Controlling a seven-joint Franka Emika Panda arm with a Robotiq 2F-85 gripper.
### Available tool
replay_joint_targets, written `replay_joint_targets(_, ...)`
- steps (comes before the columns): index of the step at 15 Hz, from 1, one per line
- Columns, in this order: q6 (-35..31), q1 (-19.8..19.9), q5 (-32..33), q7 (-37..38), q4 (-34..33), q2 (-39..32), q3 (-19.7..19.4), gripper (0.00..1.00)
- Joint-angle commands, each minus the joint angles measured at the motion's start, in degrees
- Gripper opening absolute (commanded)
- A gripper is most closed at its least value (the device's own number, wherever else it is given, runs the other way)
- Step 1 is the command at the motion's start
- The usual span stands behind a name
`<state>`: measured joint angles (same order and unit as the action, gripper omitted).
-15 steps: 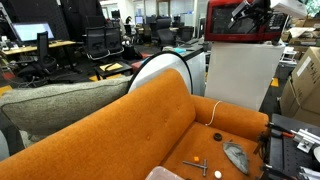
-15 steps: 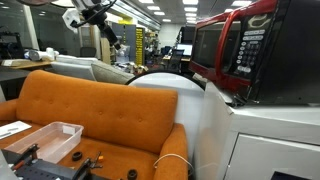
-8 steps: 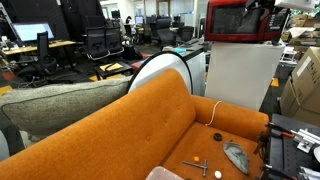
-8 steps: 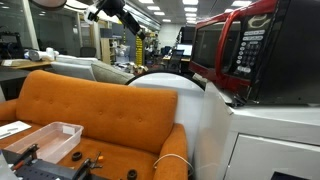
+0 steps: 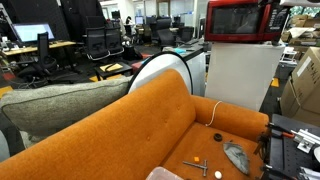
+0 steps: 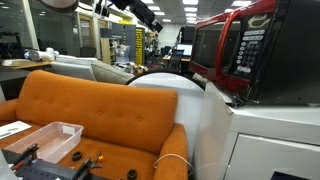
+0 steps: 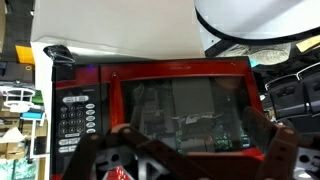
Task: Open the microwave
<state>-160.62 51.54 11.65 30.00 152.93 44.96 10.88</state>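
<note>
The microwave door's red handle (image 5: 262, 17) (image 7: 117, 106) sits between the keypad and the dark glass window. My gripper should go to it next and close there.
The glossy red microwave (image 5: 240, 20) stands on a white cabinet (image 5: 240, 75); its door is shut. It also shows at the right of an exterior view (image 6: 235, 45), with its dark control strip toward the camera. The wrist view is upside down: the microwave (image 7: 180, 72) takes up the lower middle of it, with the dark glass window (image 7: 185, 115) in the middle and the keypad (image 7: 75, 120) at the left. My gripper (image 7: 190, 165) is open and empty, its two fingers (image 7: 100, 160) spread wide in front of the window. The arm and gripper (image 6: 152, 20) hang high in the air, short of the microwave.
An orange sofa (image 5: 150, 125) lies in front of the cabinet, with a grey cushion (image 5: 50, 105), a clear tray (image 6: 45, 138), a white cable (image 5: 214, 110) and small tools (image 5: 200, 167). A round white object (image 5: 165, 70) stands behind it. Cardboard boxes (image 5: 303, 85) are beside the cabinet.
The arm and gripper have swung to the right in both exterior views, nearer the microwave in one and off its front past the frame edge in the other. The door stays shut.
</note>
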Motion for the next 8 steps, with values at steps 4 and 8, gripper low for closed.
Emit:
replay_joint_targets(4,0.11,0.32,-1.13,-0.9,-0.07,0.15,0.41,1.0)
replay_joint_targets(8,-2.6,1.66,-0.24,-3.09,-0.44,-1.38,-1.59,1.0)
